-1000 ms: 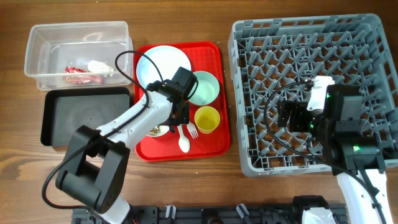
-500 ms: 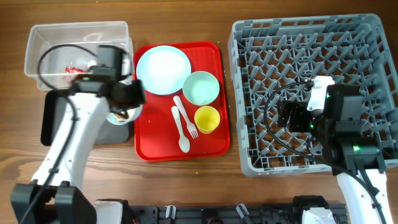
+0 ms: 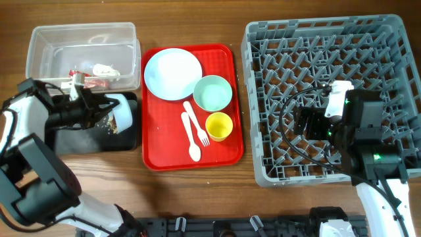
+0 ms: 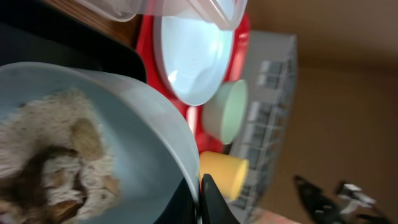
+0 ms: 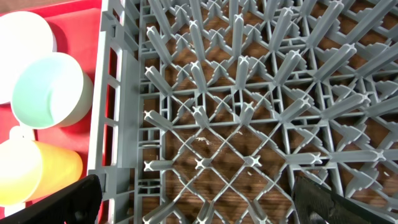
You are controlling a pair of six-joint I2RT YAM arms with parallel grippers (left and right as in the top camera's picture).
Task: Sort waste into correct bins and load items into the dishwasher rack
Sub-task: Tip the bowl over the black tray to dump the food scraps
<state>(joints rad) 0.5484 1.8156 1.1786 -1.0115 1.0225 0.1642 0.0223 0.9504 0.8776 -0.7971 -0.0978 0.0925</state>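
Next, my left gripper lets go of the light blue bowl on the red tray (image 3: 168, 129), between the black tray and the spoon.
My left gripper (image 3: 105, 109) is shut on the rim of the light blue bowl (image 3: 123, 112) and holds it tipped on its side over the black tray (image 3: 72, 135). Brown-and-white food scraps (image 4: 56, 155) lie inside the bowl, and some crumbs (image 3: 108, 124) show at its mouth. The clear tub (image 3: 46, 39) holds the red wrapper (image 3: 82, 76) and the white tissue (image 3: 105, 69). The plate (image 3: 172, 74), mint bowl (image 3: 212, 93), yellow cup (image 3: 219, 126), fork (image 3: 199, 128) and spoon (image 3: 191, 139) lie on the red tray. My right gripper (image 5: 199, 199) is open and empty above the grey rack (image 3: 329, 39).
The red serving tray (image 3: 158, 158) lies between the black tray and the rack. The rack's upright pegs (image 5: 249, 93) fill the right wrist view. The clear tub stands directly behind the black tray.
My left gripper carried the light blue bowl from the red tray leftward over the black tray and tipped it on its side. The right arm has not moved.
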